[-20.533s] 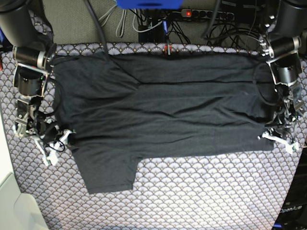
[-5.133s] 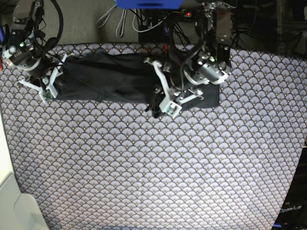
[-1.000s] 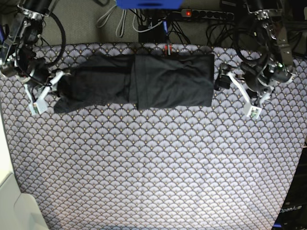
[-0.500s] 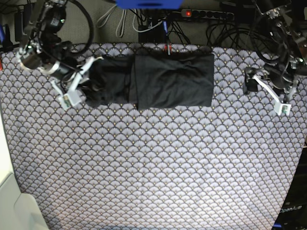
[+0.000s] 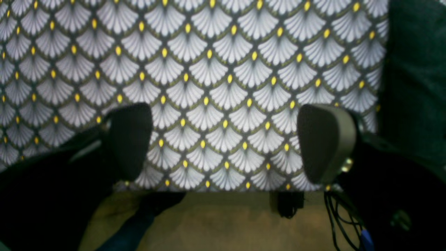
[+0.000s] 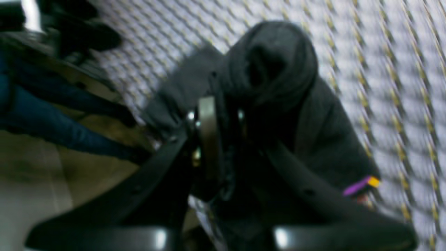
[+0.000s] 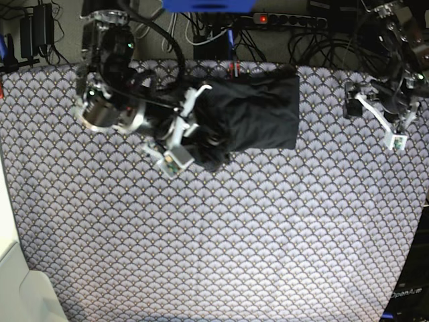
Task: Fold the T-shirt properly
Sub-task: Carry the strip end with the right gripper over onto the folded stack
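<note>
Next, I release the T-shirt's bunched end from my right gripper on the folded T-shirt's far corner (image 7: 278, 138) (image 6: 204, 63), on the side toward my left gripper.
The dark charcoal T-shirt (image 7: 261, 111) lies folded into a compact block at the back middle of the table. My right gripper (image 7: 189, 131) is at its left edge, shut on a bunched end of the shirt and holding it over the folded part. In the right wrist view the gripper (image 6: 223, 118) pinches dark fabric (image 6: 278, 69), and a small purple and yellow patch (image 6: 362, 181) shows at the cloth's edge. My left gripper (image 7: 372, 121) is open and empty to the right of the shirt. In the left wrist view its fingers (image 5: 129, 139) stand wide apart over patterned cloth, with the shirt's edge (image 5: 418, 69) at the far right.
The purple-white scallop-patterned cloth (image 7: 221, 235) covers the whole table. Cables and a power strip (image 7: 288, 20) lie behind the table's back edge. A pale bin corner (image 7: 20, 288) sits at the lower left.
My right arm has swung to the right, carrying the shirt's left end over onto the folded part. The left gripper has opened and moved up at the right.
</note>
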Controlling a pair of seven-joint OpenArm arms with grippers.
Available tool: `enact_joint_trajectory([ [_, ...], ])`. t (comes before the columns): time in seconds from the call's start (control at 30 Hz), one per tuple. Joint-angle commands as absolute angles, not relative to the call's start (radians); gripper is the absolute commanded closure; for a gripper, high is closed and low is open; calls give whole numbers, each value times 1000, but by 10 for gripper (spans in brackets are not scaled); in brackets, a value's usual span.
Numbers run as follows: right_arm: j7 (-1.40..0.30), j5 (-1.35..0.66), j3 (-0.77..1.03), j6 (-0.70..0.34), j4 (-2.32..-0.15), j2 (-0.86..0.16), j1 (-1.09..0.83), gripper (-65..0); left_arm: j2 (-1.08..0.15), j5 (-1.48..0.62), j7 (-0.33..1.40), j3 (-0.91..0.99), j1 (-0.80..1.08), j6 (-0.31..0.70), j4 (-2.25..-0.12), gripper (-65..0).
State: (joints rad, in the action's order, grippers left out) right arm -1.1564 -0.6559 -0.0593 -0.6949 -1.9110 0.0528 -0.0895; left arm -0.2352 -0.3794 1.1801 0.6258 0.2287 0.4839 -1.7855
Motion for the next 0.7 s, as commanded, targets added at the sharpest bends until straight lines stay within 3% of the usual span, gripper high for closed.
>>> enact_joint_trajectory([
  [0.0, -1142, -670, -73, -698, -1897, 59, -84, -4, -252, -389, 1162, 633, 231, 487, -1807, -650],
  [0.37, -1001, -670, -288, -698, -1661, 61, 7, -4, -271, -389, 1162, 774, 242, 487, -1799, -650],
  [0.67, -943, -670, -349, -698, -1515, 84, 87, -4, -271, -389, 1158, 774, 255, 487, -1797, -650],
])
